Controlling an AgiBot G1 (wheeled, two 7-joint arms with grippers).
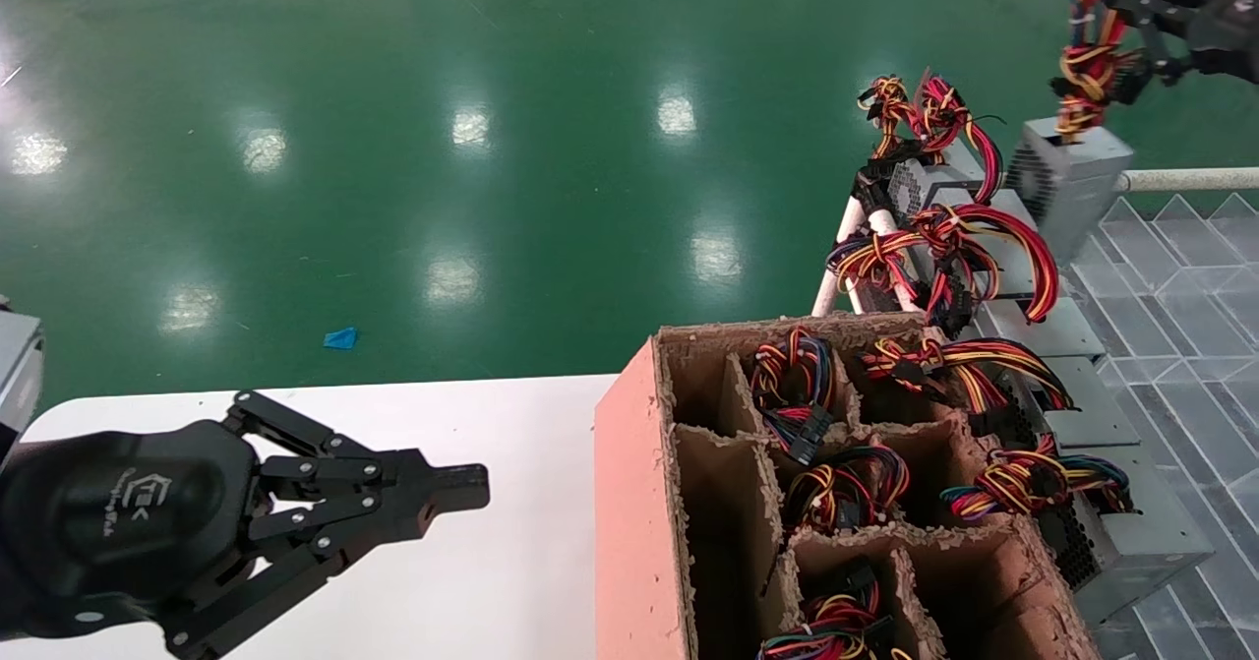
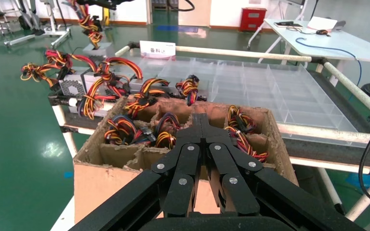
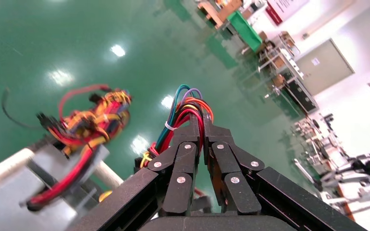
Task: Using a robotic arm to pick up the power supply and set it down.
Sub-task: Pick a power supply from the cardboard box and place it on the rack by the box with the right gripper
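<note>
The robot will set the power supply down with its right gripper beside the farthest grey box on the rack [image 1: 1036, 176] [image 3: 110, 180], against the white rail.
The power supply [image 1: 1072, 180], a small silver-grey box with a vented face, hangs in the air at the far right, above the rack's edge. Its tied wire bundle [image 1: 1085, 60] runs up into my right gripper [image 1: 1107, 40], which is shut on the wires. The right wrist view shows the red, orange and blue wires [image 3: 185, 107] pinched between the right gripper's [image 3: 200, 126] fingertips; the box itself is hidden there. From the left wrist view the hanging box [image 2: 99, 48] appears far off. My left gripper [image 1: 474, 488] is parked over the white table, shut and empty.
A divided cardboard box [image 1: 637, 503] holds several wire bundles beside the white table [image 1: 492, 581]. Behind it, grey boxes with looping red cables [image 1: 969, 237] line the rack. A clear divided tray [image 1: 1180, 276] and a white rail [image 1: 1190, 180] lie at the right.
</note>
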